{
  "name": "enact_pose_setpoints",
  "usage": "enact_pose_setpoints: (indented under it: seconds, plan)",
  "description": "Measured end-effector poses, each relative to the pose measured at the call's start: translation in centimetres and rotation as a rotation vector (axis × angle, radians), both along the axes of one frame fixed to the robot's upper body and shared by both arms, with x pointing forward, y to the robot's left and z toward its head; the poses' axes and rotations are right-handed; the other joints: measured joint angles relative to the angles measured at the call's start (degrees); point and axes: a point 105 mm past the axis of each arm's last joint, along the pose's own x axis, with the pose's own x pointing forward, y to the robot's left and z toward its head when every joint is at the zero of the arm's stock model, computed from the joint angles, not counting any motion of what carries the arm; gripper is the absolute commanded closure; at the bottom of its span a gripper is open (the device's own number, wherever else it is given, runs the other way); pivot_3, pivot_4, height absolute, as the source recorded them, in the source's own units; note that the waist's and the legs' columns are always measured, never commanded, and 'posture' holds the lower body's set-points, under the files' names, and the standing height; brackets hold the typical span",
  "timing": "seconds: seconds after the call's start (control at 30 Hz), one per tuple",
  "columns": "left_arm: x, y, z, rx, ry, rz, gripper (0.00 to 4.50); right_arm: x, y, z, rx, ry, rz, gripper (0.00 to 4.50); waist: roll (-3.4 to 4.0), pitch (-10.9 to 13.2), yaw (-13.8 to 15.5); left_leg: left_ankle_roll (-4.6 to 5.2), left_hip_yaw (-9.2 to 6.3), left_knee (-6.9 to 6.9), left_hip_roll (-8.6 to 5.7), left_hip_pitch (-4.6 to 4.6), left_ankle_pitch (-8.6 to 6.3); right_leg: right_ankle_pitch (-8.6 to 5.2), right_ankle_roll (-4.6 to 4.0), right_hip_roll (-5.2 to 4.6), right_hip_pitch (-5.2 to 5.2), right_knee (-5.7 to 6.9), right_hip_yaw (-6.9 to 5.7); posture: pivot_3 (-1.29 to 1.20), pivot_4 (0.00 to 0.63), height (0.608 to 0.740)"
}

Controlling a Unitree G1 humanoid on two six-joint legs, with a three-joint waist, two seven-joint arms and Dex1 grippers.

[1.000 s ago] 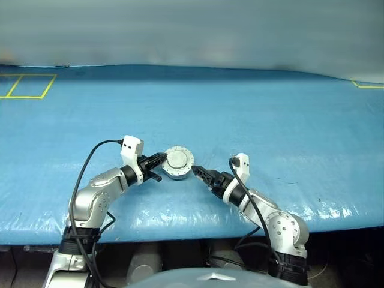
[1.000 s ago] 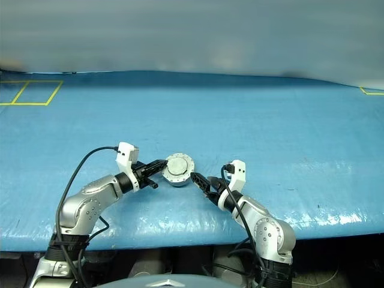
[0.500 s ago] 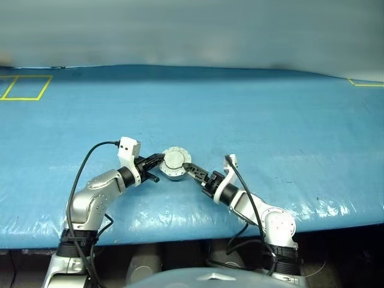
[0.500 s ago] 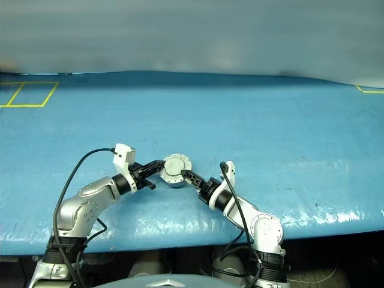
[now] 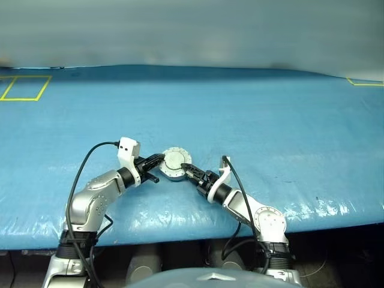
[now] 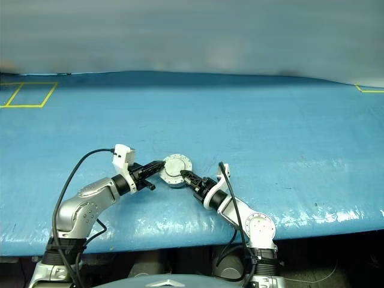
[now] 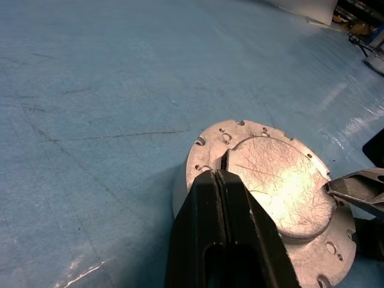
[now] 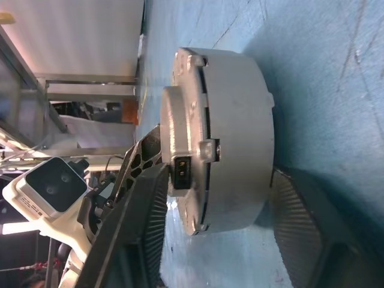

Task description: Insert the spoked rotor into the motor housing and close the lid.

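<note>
The lid's rim is only touched from above by my shut left gripper, so I should open that left gripper, roll it and pinch the lid against the housing's base [image 5: 171,176].
The motor housing [image 5: 174,163] sits on the blue table with its lid [image 7: 276,180] lying flat on top, plain grey face up. The spoked rotor is out of view. My left gripper [image 5: 161,159] is shut, and its tip touches the housing's rim [image 7: 204,150] on the left side. My right gripper [image 5: 185,168] comes in from the right, rolled on its side. One of its fingers [image 8: 144,204] lies against the lid's top and the other against the housing's base [image 8: 240,132], so the housing is pinched between them.
The blue sheet covers the whole table. A yellow tape square [image 5: 24,87] marks the far left and a yellow corner [image 5: 363,83] the far right. The table's front edge [image 5: 192,231] runs just below both arms.
My right gripper has moved left to the housing, rolled onto its side and narrowed its fingers around it. The left gripper and the housing have stayed put.
</note>
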Motion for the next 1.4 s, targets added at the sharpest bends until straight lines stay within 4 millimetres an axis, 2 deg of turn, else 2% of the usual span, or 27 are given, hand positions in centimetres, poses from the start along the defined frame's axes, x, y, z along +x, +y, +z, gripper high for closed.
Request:
enact_pose_setpoints:
  seconds: [0.1,0.33,0.37,0.43,0.57,0.7,0.77,0.83,0.93,1.0,1.13,1.3,1.4]
  plan:
    - [0.0,0.2,-0.2,0.009,0.007,0.013,4.50,-0.1,0.1,0.1,0.006,0.006,0.005,3.30,0.00,0.00,-0.03,0.00,-0.03,0.00,-0.02,-0.02,0.00,0.00,0.00,-0.01,0.00,-0.01,0.00,0.00,0.150,0.740]
    - [0.0,0.2,-0.2,0.009,0.002,0.008,4.50,-0.6,0.1,0.0,0.008,0.024,0.008,3.30,0.00,0.00,-0.02,0.02,-0.02,-0.04,-0.02,-0.03,-0.02,0.00,-0.01,-0.03,0.00,-0.04,-0.01,0.00,0.150,0.740]
    - [0.0,0.2,-0.2,0.007,0.001,0.007,4.33,-0.6,0.2,0.0,0.009,0.026,0.009,3.30,0.00,0.00,-0.04,0.02,-0.02,-0.04,-0.02,-0.03,-0.02,0.00,-0.01,-0.03,-0.01,-0.05,-0.01,0.00,0.150,0.740]
    - [0.1,0.4,-0.1,0.001,0.000,0.017,3.90,-0.6,0.2,0.0,0.009,0.027,0.010,3.30,0.00,0.00,-0.05,0.02,-0.02,-0.04,-0.02,-0.03,-0.02,0.00,0.00,-0.03,-0.01,-0.05,0.00,0.00,0.150,0.740]
    - [0.5,1.1,0.1,-0.061,0.005,0.091,2.56,-0.8,0.2,0.1,0.011,0.028,0.010,3.30,0.00,0.01,-0.02,0.02,-0.03,-0.03,-0.02,-0.12,-0.02,0.00,0.00,-0.03,-0.07,-0.06,-0.02,0.00,0.150,0.740]
    - [1.0,2.3,2.0,-0.161,-0.041,0.196,1.26,-1.0,0.2,0.3,0.014,0.032,0.009,3.30,-0.01,0.02,-0.13,0.03,-0.05,-0.03,-0.01,-0.22,-0.02,0.07,-0.06,-0.02,-0.15,-0.06,-0.04,0.00,0.150,0.740]
    - [0.7,2.9,3.2,-0.215,-0.076,0.239,0.56,-0.9,0.1,0.4,0.019,0.039,-0.002,3.30,0.00,0.02,-0.14,0.05,-0.06,-0.03,-0.02,-0.23,-0.04,0.08,-0.05,-0.03,-0.14,-0.09,-0.04,0.00,0.150,0.740]
    - [-0.1,3.8,3.4,-0.289,-0.070,0.302,0.00,-0.7,0.0,0.6,0.027,0.049,-0.020,3.30,0.01,0.03,-0.24,0.07,-0.05,-0.02,-0.02,-0.25,-0.05,0.08,-0.04,-0.04,-0.15,-0.11,-0.03,0.00,0.150,0.740]
    - [-1.8,4.9,2.5,-0.484,-0.021,0.425,0.00,-0.3,-0.5,1.0,0.043,0.060,-0.061,3.30,-0.03,0.07,-0.25,0.10,-0.12,0.08,-0.03,-0.47,-0.07,0.09,-0.01,-0.08,-0.27,-0.16,-0.11,0.00,0.150,0.740]
    - [-3.1,5.2,1.9,-0.605,0.011,0.487,0.00,0.0,-0.7,1.8,0.060,0.048,-0.083,3.30,-0.04,0.07,-0.18,0.12,-0.13,0.23,-0.05,-0.96,-0.06,0.17,0.09,-0.06,-0.67,-0.10,-0.11,0.00,0.150,0.740]
    - [-4.8,4.0,1.5,-0.789,0.062,0.511,0.00,0.9,-0.3,3.6,0.093,0.010,-0.085,3.30,-0.04,0.08,-0.07,0.13,-0.12,0.36,-0.08,-1.10,-0.06,0.23,0.18,0.01,-0.75,-0.09,-0.04,0.00,0.150,0.740]
    - [-5.5,3.5,1.8,-0.911,0.090,0.487,0.00,1.7,0.5,6.1,0.119,-0.061,-0.065,3.30,-0.04,0.09,-0.15,0.13,-0.16,0.49,-0.02,-1.12,-0.05,0.23,0.18,0.15,-0.72,-0.06,-0.03,0.00,0.150,0.740]
    - [-5.6,2.4,2.2,-0.971,0.113,0.439,0.00,1.7,1.1,6.8,0.132,-0.076,-0.044,3.30,-0.04,0.09,-0.17,0.14,-0.16,0.50,-0.04,-1.14,-0.05,0.24,0.18,0.14,-0.72,-0.07,-0.01,0.00,0.150,0.740]
